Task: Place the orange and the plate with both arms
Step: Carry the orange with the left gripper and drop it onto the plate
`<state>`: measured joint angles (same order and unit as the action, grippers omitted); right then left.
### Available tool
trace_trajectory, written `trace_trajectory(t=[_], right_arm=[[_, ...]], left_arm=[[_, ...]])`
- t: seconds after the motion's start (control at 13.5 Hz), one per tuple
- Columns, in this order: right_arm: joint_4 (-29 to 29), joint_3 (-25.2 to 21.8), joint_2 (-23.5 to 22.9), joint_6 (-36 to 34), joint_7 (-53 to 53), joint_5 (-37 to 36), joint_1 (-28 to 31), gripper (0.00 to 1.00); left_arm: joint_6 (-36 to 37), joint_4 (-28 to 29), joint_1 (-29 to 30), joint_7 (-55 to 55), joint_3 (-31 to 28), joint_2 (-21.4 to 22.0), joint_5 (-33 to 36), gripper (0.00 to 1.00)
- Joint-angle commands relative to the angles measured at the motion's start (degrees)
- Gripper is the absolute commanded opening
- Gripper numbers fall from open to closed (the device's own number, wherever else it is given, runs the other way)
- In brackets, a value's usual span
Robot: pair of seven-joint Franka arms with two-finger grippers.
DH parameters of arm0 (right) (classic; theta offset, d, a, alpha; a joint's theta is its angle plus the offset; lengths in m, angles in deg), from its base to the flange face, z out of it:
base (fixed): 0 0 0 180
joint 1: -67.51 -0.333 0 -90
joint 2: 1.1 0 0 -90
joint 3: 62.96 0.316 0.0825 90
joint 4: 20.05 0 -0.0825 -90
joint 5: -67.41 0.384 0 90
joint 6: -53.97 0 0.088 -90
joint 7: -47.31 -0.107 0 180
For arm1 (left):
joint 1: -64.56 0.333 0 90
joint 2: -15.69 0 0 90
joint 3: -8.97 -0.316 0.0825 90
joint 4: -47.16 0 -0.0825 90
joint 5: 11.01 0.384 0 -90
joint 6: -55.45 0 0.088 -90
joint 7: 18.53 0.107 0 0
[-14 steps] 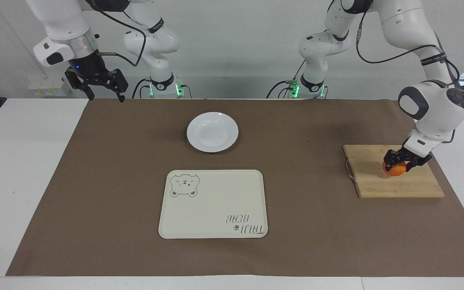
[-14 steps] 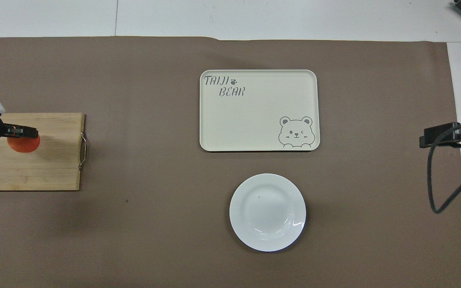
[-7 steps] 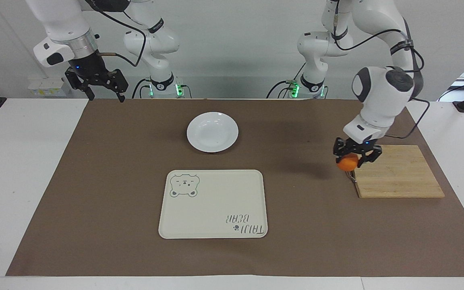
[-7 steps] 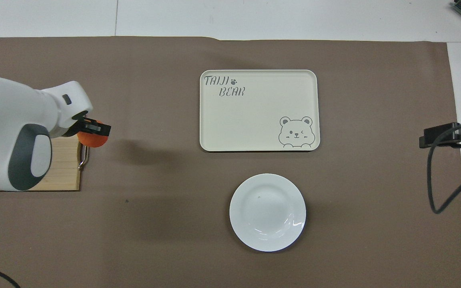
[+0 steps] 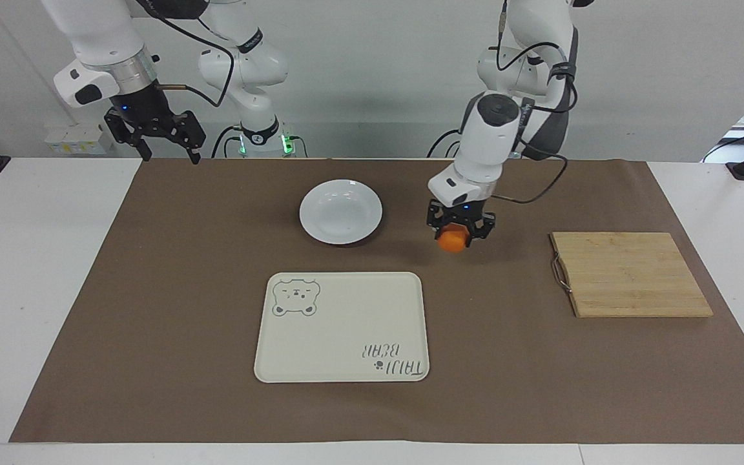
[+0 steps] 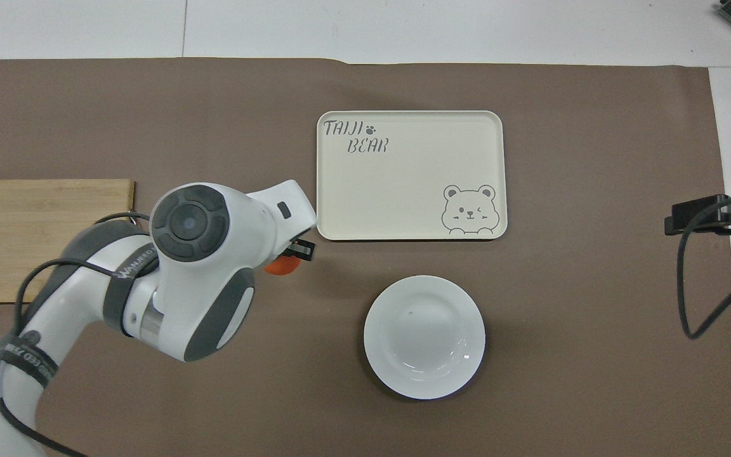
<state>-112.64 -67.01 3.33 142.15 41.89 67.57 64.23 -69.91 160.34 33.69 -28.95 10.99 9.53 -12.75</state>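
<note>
My left gripper should put the orange down on the white plate [image 6: 408, 334], just off the plate's middle toward the wooden board. The orange is now above the brown mat.
My left gripper [image 5: 454, 234] is shut on the orange [image 5: 453, 240] and holds it in the air over the brown mat, between the white plate [image 5: 341, 212] and the wooden board [image 5: 630, 274]. From overhead, the left arm hides most of the orange [image 6: 280, 266]; only its edge shows beside the plate [image 6: 424, 337]. The plate lies bare on the mat. My right gripper [image 5: 166, 148] hangs open and high over the middle of the mat's side edge at the right arm's end, where the arm waits; overhead only its dark tip [image 6: 698, 216] shows.
A cream tray [image 5: 342, 327] with a bear drawing lies farther from the robots than the plate. The wooden board with a metal handle sits at the left arm's end of the mat [image 5: 152, 310]. A black cable [image 6: 689, 285] loops out beside the right wrist.
My left arm has lifted the orange off the wooden board and carried it across the mat toward the plate. The right arm has not moved.
</note>
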Motion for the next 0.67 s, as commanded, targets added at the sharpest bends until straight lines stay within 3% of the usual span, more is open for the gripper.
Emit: trace_trajectory(t=[0.0,0.22,0.44,0.59], right_arm=[[-1.2,0.3,0.8,1.3,1.1,0.2,0.2,1.0],[-1.7,0.3,1.0,1.2,1.6,1.4,0.3,1.0],[-4.5,0.1,1.1,1.3,5.0,5.0,0.7,1.0],[-7.9,0.1,0.8,6.4,9.2,6.4,0.8,1.0]], left_arm=[[-0.7,2.0,-8.1,-1.5,-1.2,0.8,-3.6,0.0],[-7.9,3.6,-16.0,-6.6,-1.2,-1.0,-5.0,0.0],[-14.4,3.6,-20.0,-11.1,-1.0,-4.7,-5.0,0.0],[-16.3,3.6,-22.0,-12.9,-0.6,-6.2,-5.3,0.0]])
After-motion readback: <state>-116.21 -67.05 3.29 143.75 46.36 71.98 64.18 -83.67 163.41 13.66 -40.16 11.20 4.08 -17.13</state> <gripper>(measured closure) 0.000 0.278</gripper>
